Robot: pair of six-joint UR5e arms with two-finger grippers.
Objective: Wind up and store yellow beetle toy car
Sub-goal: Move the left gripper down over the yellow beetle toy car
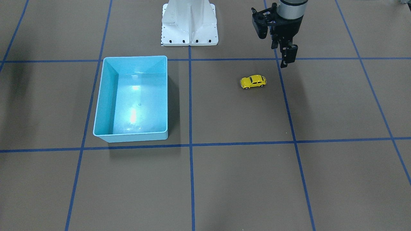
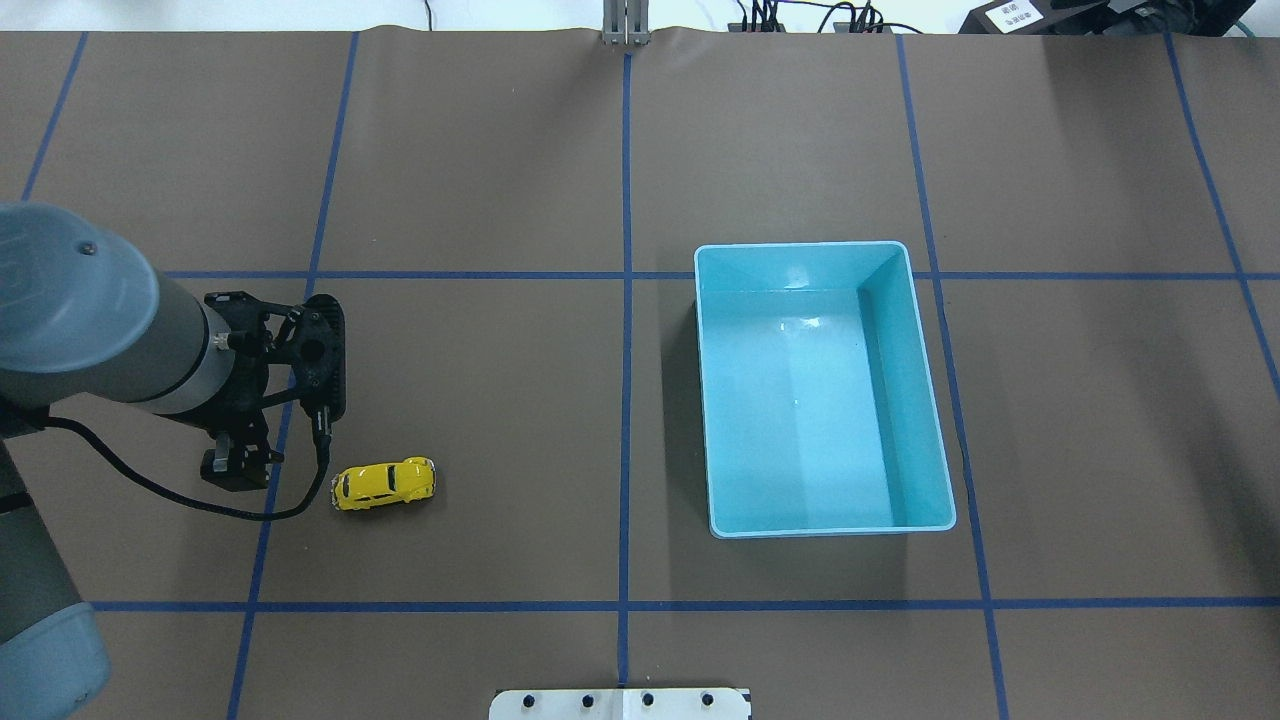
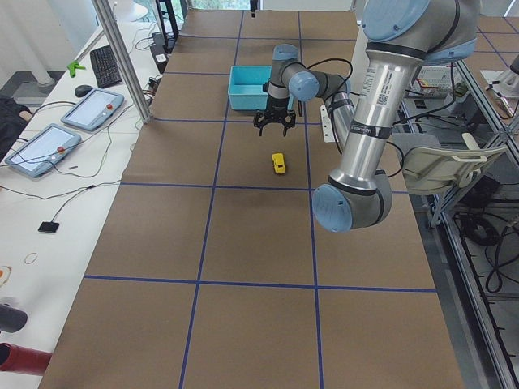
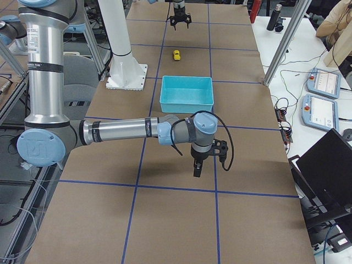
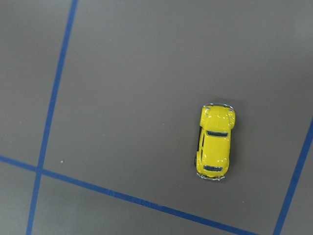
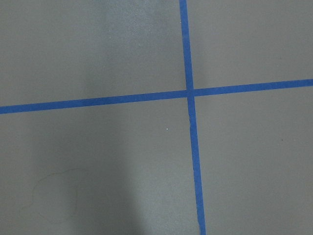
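My left gripper is going to close on the middle (image 1: 252,81) (image 5: 215,142) of the yellow beetle toy car, across the car's sides just behind its hood.
The yellow beetle toy car (image 1: 253,81) stands on its wheels on the brown table, also seen from overhead (image 2: 384,483) and in the left wrist view (image 5: 215,142). My left gripper (image 1: 275,51) hangs open and empty above the table, just beside the car on the side away from the bin and not touching the car. The light blue bin (image 1: 135,58) stands empty on the other side of the centre line (image 2: 800,246). My right gripper (image 4: 197,169) shows in the exterior right view and at the very top edge of the left view, far from the car and the bin. It is open.
The white robot base (image 1: 189,25) stands at the table's middle edge. Blue tape lines (image 6: 190,93) divide the brown table into squares. Tablets (image 4: 322,82) and cables lie on a side desk along the table's long edge, opposite the robot base.
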